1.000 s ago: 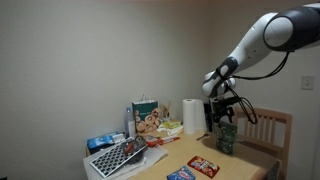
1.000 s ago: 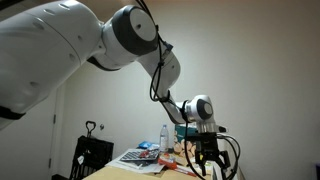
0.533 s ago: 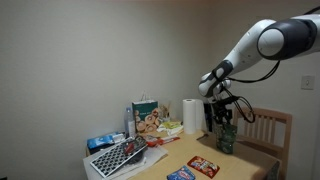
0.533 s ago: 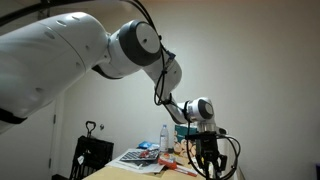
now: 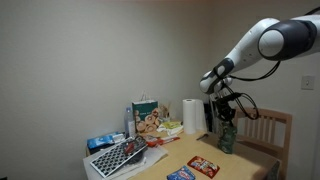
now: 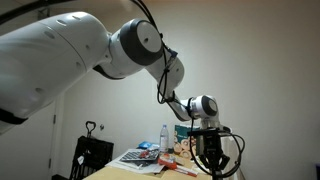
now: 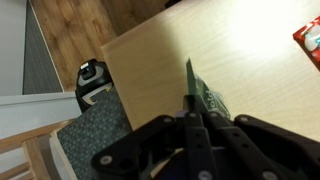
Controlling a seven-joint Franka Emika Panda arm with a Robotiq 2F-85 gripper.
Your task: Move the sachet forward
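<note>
The gripper holds the sachet too shallowly at its top edge, so it should open, reach deeper and grip farther down the green pouch (image 5: pixel 228 141) before moving it forward.
The sachet (image 5: pixel 226 139), a small green pouch, stands on the wooden table (image 5: pixel 245 166) near its far corner, beside the chair. My gripper (image 5: pixel 223 120) comes down on it from above, and its fingers are shut on the pouch's top edge. In the wrist view the gripper (image 7: pixel 196 108) pinches the thin green sachet (image 7: pixel 207 99) edge-on between its closed black fingers. In an exterior view the gripper (image 6: pixel 211 152) hangs low over the table, and the pouch is plain to see below its fingers.
A white paper-towel roll (image 5: pixel 193 116) stands just behind the sachet. A flat red-orange packet (image 5: pixel 203 166) lies in front of it, also at the wrist view's edge (image 7: pixel 311 44). A green picture bag (image 5: pixel 147 118), a bottle (image 5: pixel 129 122) and a wire rack (image 5: pixel 119 156) crowd the other end. A wooden chair (image 5: pixel 271 129) stands alongside.
The jaws went from wide open around the sachet's top to shut on it. The arm barely moved.
</note>
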